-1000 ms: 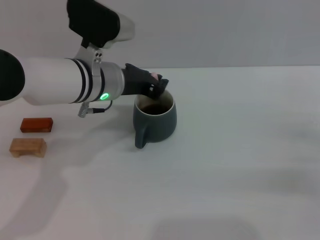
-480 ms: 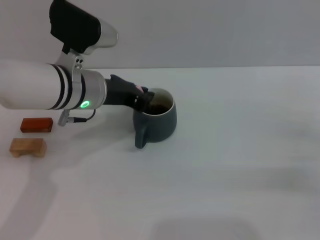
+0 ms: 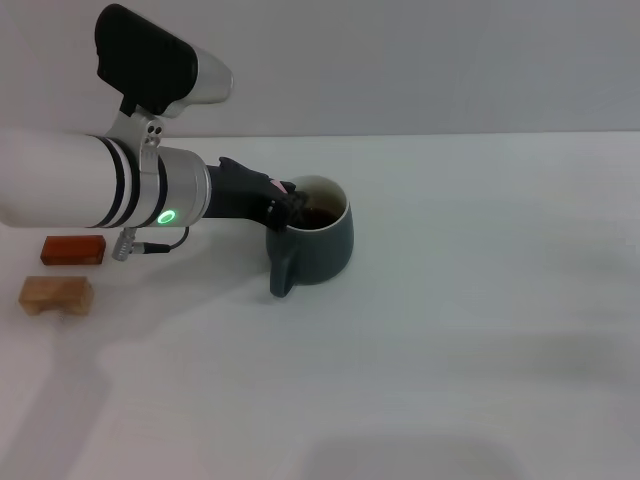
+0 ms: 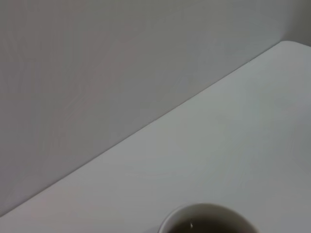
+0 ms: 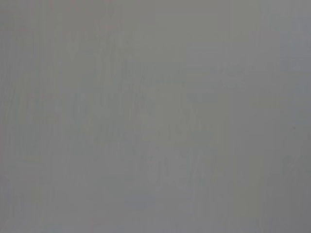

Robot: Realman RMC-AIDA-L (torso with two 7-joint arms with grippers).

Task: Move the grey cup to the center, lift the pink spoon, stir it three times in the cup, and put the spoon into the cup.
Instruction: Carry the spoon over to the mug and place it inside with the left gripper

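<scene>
Next, I let go of the pink spoon with my left gripper in the grey cup, so that it leans on the cup's rim (image 3: 278, 212) above the cup's handle.
The grey cup (image 3: 315, 245) stands upright on the white table (image 3: 480, 300) near the middle, its handle toward the front left and dark liquid inside. My left gripper (image 3: 287, 206) reaches in from the left and sits at the cup's left rim. It is shut on the pink spoon (image 3: 276, 185), of which only a small pink tip shows above the fingers; the bowl is hidden. The cup's pale rim (image 4: 204, 219) shows at the edge of the left wrist view. My right gripper is out of view.
A red-brown block (image 3: 73, 249) and a tan wooden block (image 3: 56, 294) lie at the left side of the table. A grey wall (image 3: 450, 60) rises behind the table's far edge. The right wrist view shows only plain grey.
My left arm has drawn back to the left. The gripper with the spoon has moved from over the cup's far rim to its left rim. The cup has stayed put.
</scene>
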